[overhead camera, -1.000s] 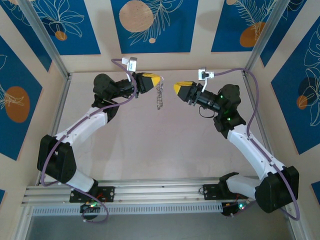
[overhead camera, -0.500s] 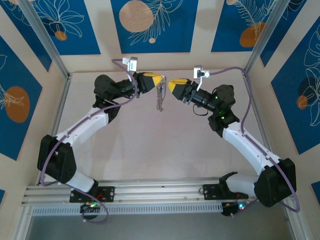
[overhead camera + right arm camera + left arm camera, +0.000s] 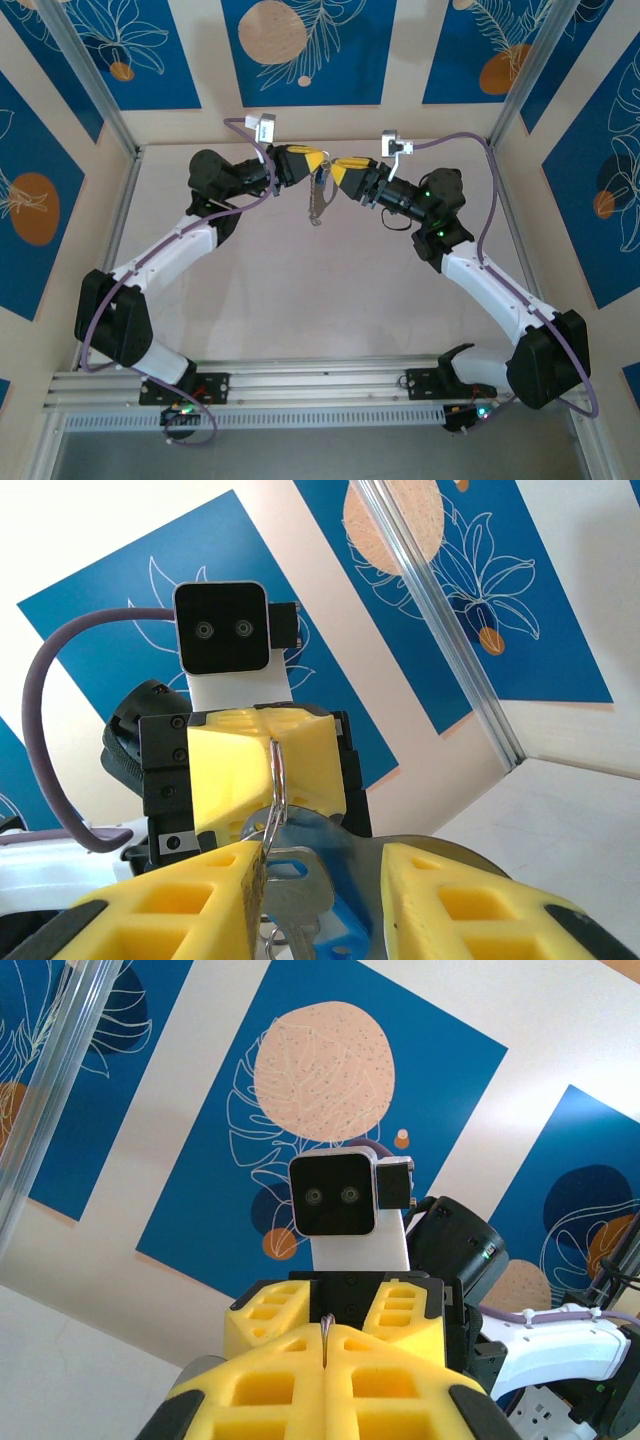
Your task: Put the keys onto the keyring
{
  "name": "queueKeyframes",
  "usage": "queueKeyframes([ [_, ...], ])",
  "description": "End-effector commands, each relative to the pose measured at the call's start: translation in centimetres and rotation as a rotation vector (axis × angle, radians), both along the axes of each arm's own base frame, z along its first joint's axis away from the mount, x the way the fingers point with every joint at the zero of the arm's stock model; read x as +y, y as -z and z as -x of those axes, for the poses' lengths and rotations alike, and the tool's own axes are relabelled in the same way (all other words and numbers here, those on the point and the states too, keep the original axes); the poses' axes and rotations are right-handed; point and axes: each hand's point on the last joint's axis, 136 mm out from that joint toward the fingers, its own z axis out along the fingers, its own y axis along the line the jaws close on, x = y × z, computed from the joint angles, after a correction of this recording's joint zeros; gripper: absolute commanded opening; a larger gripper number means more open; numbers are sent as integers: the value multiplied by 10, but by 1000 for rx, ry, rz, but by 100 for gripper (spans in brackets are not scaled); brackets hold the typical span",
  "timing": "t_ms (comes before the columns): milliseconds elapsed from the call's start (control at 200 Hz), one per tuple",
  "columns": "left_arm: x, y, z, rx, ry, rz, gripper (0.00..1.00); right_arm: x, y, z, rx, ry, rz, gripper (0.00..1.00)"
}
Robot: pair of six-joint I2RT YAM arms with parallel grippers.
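My right gripper will close on the ring itself (image 3: 277,788) before my left gripper opens, because the key hangs in my right gripper's open fingers below the ring.
My left gripper (image 3: 312,160) is raised over the far middle of the table and is shut on the keyring's thin silvery ring (image 3: 326,1322). The keyring's chain (image 3: 317,200) hangs below it. My right gripper (image 3: 338,168) meets it tip to tip from the right. In the right wrist view the ring (image 3: 276,780) sticks out of the left gripper's yellow pads (image 3: 240,765) and reaches down between my right gripper's (image 3: 325,858) spread fingers. A key (image 3: 305,895) with a blue plastic part (image 3: 345,932) lies there against the left finger, clear of the right one. A shiny flat metal piece (image 3: 335,830) sits just behind it.
Tan walls with blue leaf-pattern panels (image 3: 300,50) and metal frame posts (image 3: 95,95) close in the table on three sides. The pale table top (image 3: 320,290) lies well below both grippers. A purple cable (image 3: 495,215) loops beside the right arm.
My right gripper has swung left and slightly back until its fingers reach the left gripper's tips. The left arm has stayed put, and the hanging chain has shifted a little.
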Motion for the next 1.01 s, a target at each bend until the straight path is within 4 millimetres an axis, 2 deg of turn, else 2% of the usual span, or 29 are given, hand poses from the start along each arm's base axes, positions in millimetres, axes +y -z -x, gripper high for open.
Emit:
queueKeyframes([
  [0,1,-14,11,-61,2,31,0,-2,-23,6,-62,9,-34,38],
  [305,1,-14,11,-67,-1,33,0,-10,-28,12,-71,35,-41,43],
  [690,1,-17,13,-75,5,40,0,5,-25,1,-45,4,-29,41],
  [750,2,-18,13,-75,3,41,0,6,-25,1,-44,-2,-25,35],
  [935,4,-21,13,-84,-12,48,0,9,-21,5,-31,-20,-6,4],
  [1000,5,-23,12,-85,-21,53,0,9,-16,8,-23,-27,5,0],
])
